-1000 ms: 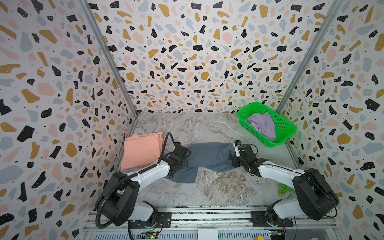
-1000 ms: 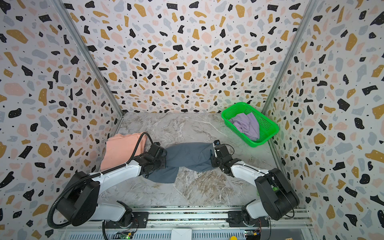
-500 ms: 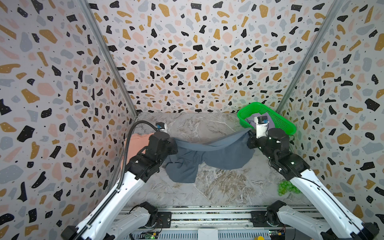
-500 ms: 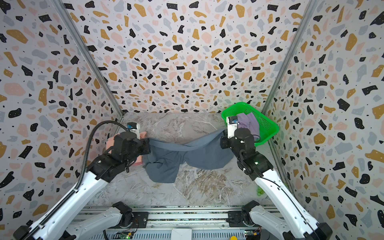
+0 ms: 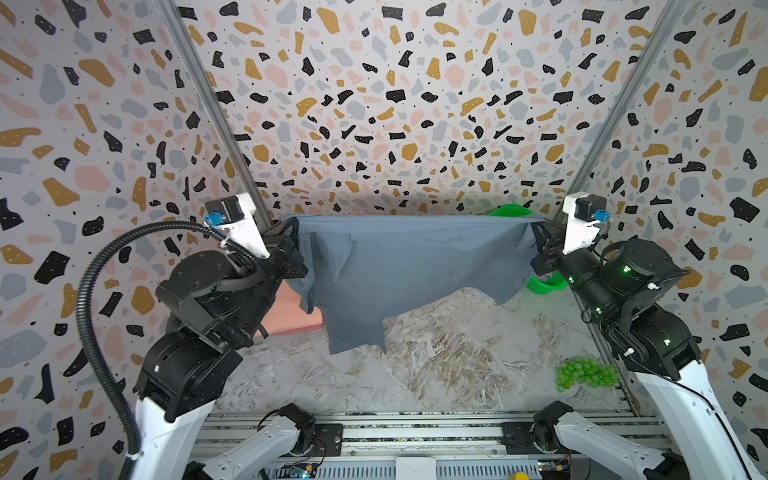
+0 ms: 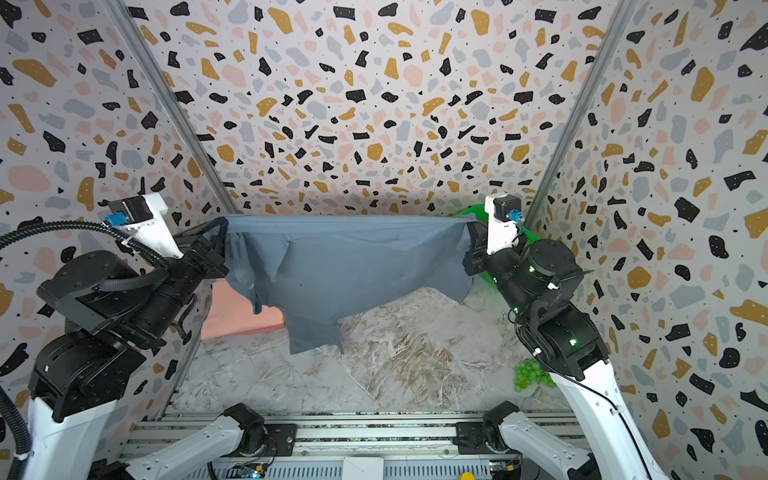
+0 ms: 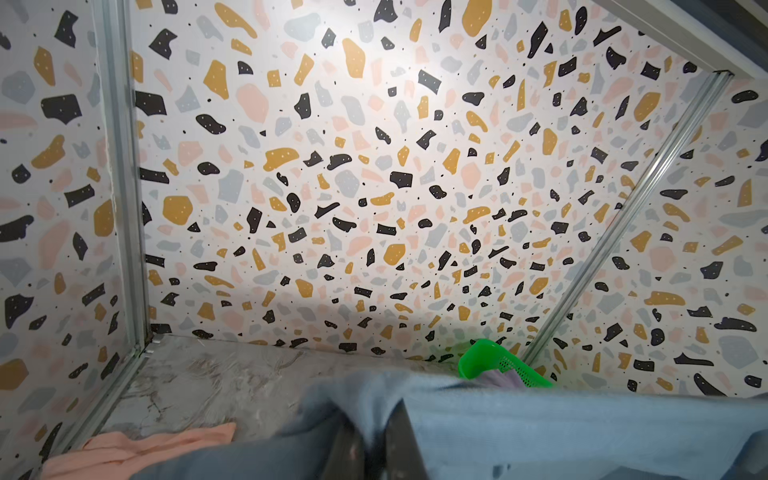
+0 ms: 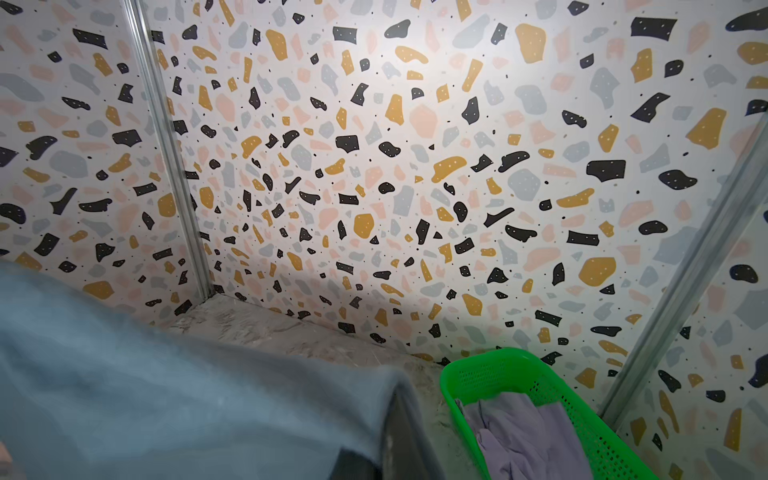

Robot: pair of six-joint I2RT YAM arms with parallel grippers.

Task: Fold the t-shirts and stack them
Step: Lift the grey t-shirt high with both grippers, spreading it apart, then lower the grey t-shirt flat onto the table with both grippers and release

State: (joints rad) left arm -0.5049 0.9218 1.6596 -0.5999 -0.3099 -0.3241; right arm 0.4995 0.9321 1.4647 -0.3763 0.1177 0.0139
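My left gripper will lay down the dark slate-grey t-shirt, as it hangs bunched there with an uneven hanging edge, and I will then lift it by its lower corners (image 5: 504, 296).
The dark slate-grey t-shirt (image 5: 415, 266) (image 6: 353, 266) hangs stretched in the air between both arms, its lower part dangling above the marble floor. My left gripper (image 5: 293, 237) (image 7: 372, 432) is shut on its left edge, cloth pinched between the fingers. My right gripper (image 5: 536, 235) (image 8: 376, 440) is shut on its right edge, the cloth draped over the fingers. The salmon-pink t-shirt (image 5: 291, 316) (image 7: 137, 446) lies on the floor at the left, partly behind the left arm. The pale lilac t-shirt (image 8: 523, 436) lies crumpled in the green basket (image 8: 536, 374).
The green mesh basket (image 5: 544, 282) (image 6: 478, 212) stands at the back right, mostly hidden by the hanging shirt and right arm. A bunch of green grapes (image 5: 584, 372) lies near the front right. Patterned walls close in on three sides.
Both arms rose from the floor and spread apart, lifting the grey shirt off the table and pulling it taut between them.
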